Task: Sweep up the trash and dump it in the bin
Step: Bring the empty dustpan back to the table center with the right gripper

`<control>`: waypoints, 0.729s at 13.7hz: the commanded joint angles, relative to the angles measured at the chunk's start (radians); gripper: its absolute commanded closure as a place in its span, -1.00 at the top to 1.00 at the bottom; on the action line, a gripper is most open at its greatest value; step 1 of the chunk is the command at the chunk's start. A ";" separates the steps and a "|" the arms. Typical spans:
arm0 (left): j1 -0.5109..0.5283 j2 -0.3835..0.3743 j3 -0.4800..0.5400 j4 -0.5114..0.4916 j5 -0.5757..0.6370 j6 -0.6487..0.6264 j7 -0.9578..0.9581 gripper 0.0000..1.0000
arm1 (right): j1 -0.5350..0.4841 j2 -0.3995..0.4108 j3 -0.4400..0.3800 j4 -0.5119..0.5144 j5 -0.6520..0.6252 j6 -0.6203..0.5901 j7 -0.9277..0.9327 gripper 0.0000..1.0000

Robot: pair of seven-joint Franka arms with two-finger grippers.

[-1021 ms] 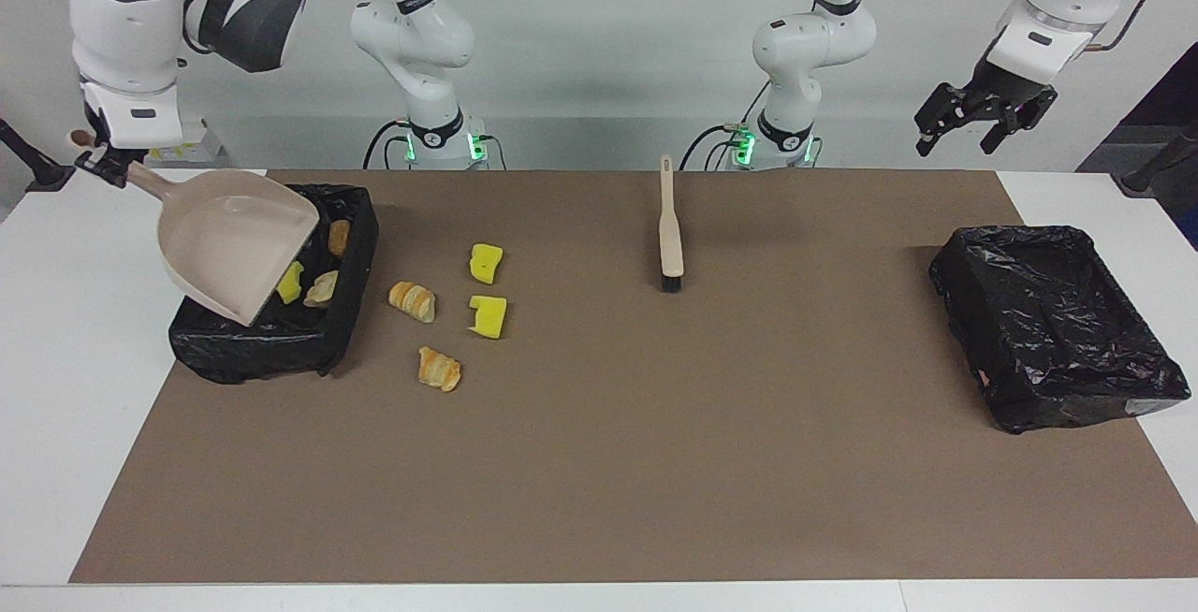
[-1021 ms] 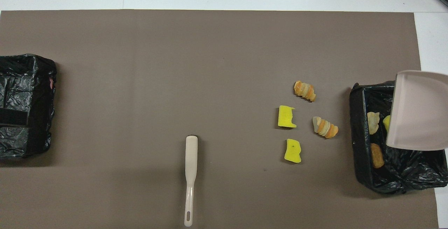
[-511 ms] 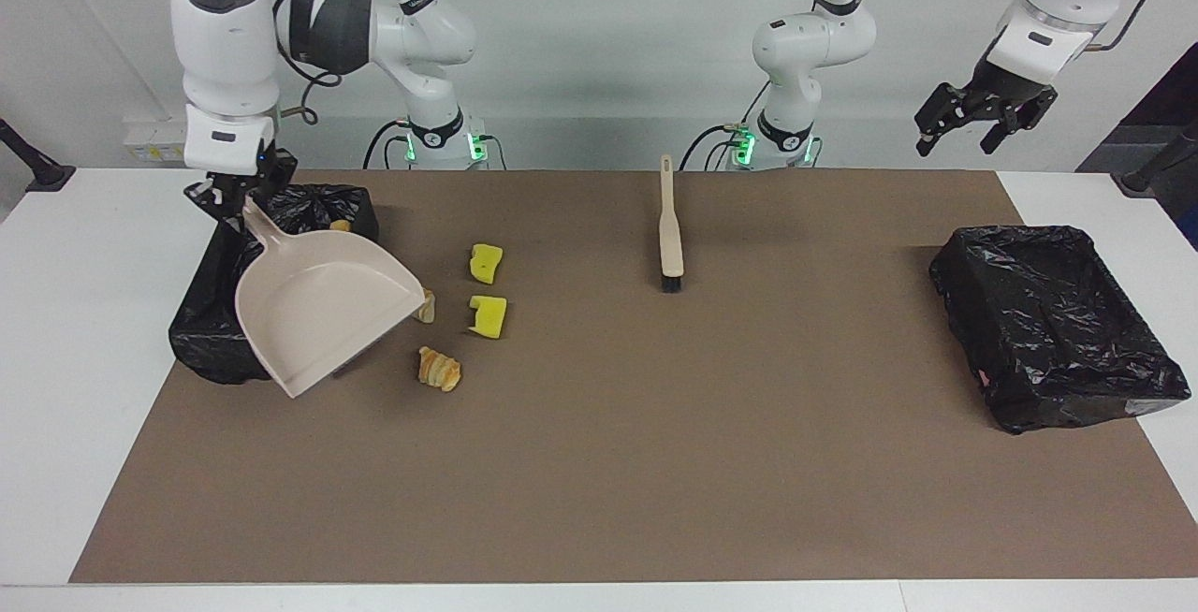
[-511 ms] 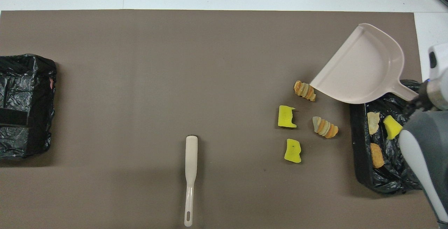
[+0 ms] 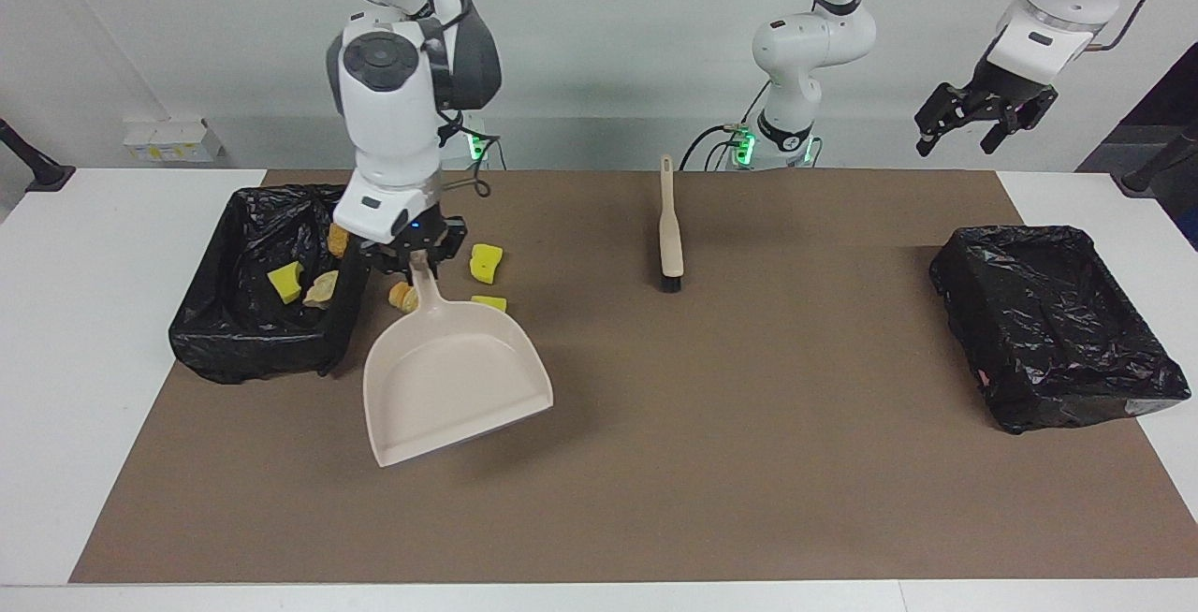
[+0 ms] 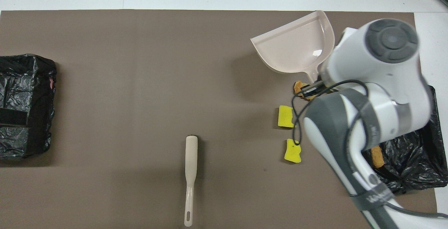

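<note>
Next, I set the beige dustpan, now held tilted well above the mat, down with my right gripper on the bare mat [image 6: 189,71] beyond the beige brush, in line with it.
My right gripper [image 5: 412,259] is shut on the handle of an empty beige dustpan [image 5: 449,378], held tilted well above the mat beside the loose trash; the dustpan also shows in the overhead view [image 6: 297,47]. On the mat lie two yellow sponge chunks [image 6: 286,117] [image 6: 293,151] and croissant lumps, one partly showing by the handle [image 5: 402,296], another at the gripper [image 6: 298,87]. The black-lined bin [image 5: 245,336] at the right arm's end holds a yellow chunk [image 5: 284,282] and two tan lumps [image 5: 321,286]. My left gripper [image 5: 964,135] waits open, high over the table's edge.
A beige brush [image 5: 668,228] lies on the brown mat near the robots, around the middle; it also shows in the overhead view [image 6: 190,176]. A second black-lined bin [image 5: 1048,331] sits at the left arm's end of the table.
My right arm has swung the dustpan from its tipped position over the bin out over the mat, past the loose pieces. The left arm has not moved.
</note>
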 commanded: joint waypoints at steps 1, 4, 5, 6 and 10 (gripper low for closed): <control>0.009 0.005 -0.005 0.012 0.020 -0.008 -0.003 1.00 | 0.078 0.135 0.005 0.180 0.033 -0.033 0.188 -1.00; 0.010 0.005 -0.005 0.012 0.020 -0.005 -0.002 1.00 | 0.190 0.284 0.008 0.355 0.036 -0.033 0.445 -1.00; 0.010 0.005 -0.005 0.012 0.020 -0.007 -0.003 1.00 | 0.224 0.324 0.010 0.398 0.041 -0.033 0.476 -1.00; 0.010 0.005 -0.005 0.012 0.020 -0.007 -0.003 1.00 | 0.238 0.370 0.029 0.433 0.068 -0.024 0.519 -1.00; 0.010 0.005 -0.005 0.012 0.020 -0.005 -0.003 1.00 | 0.318 0.542 0.073 0.558 0.081 0.054 0.679 -1.00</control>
